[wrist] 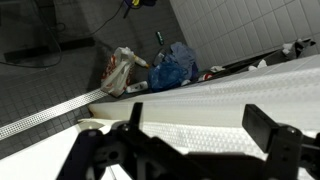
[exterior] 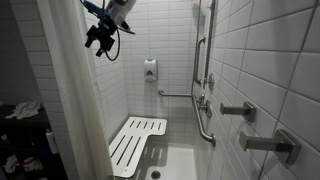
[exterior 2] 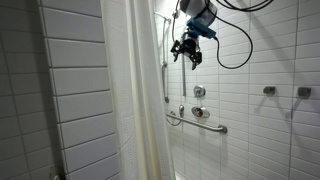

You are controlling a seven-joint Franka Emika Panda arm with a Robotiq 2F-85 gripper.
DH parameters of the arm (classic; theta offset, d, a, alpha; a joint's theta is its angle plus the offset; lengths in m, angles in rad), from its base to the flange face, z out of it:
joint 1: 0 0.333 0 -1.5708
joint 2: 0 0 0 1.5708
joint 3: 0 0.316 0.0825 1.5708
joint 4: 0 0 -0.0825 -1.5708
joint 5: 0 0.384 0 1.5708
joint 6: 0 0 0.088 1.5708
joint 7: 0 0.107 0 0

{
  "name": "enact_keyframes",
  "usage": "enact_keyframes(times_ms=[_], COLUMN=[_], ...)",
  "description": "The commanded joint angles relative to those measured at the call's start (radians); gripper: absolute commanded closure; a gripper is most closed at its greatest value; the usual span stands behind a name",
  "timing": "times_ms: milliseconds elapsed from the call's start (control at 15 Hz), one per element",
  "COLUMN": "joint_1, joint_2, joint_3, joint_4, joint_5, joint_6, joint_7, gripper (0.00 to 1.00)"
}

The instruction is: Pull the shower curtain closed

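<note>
The shower curtain is next, and my gripper should close on the upper part of the shower curtain's edge [exterior: 88,48] [wrist: 195,106], on the side that faces the soap dispenser.
The shower curtain [exterior: 70,100] [exterior 2: 135,100] hangs as a tall white sheet with soft folds at the stall's entrance. High up near its top hangs my gripper [exterior: 100,42] [exterior 2: 187,52], just inside the stall beside the curtain's edge. In the wrist view the gripper [wrist: 200,125] is open, its dark fingers [wrist: 270,125] spread wide. The textured white curtain [wrist: 230,90] runs across the view between and beyond them. I cannot tell whether a finger touches the fabric.
A white slatted shower seat [exterior: 137,140] is mounted low on the tiled wall. Grab bars [exterior: 203,110] [exterior 2: 197,122] and a soap dispenser [exterior: 150,70] are on the walls. Bags and clothes [wrist: 172,68] lie on the floor outside, past a drain strip [wrist: 40,110].
</note>
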Motion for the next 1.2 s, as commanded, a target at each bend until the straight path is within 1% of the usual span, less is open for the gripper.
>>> enact_keyframes(times_ms=[0, 133, 333, 467, 600, 733, 933, 1133], joint_1=[-0.021, -0.03, -0.035, -0.039, -0.043, -0.036, -0.017, -0.006], joint_2=[0.095, 0.114, 0.12, 0.13, 0.135, 0.122, 0.104, 0.111], joint_3=[0.004, 0.0, -0.007, -0.009, -0.01, -0.011, -0.006, 0.009], joint_4=[0.136, 0.159, 0.16, 0.171, 0.179, 0.172, 0.153, 0.148], joint_5=[0.089, 0.179, 0.315, 0.37, 0.405, 0.395, 0.354, 0.36], joint_6=[-0.096, -0.113, -0.039, -0.014, -0.014, 0.034, 0.141, 0.159], joint_7=[0.159, 0.282, 0.445, 0.51, 0.551, 0.58, 0.605, 0.651], gripper=[0.0, 0.0, 0.0, 0.0, 0.0, 0.0, 0.0, 0.0])
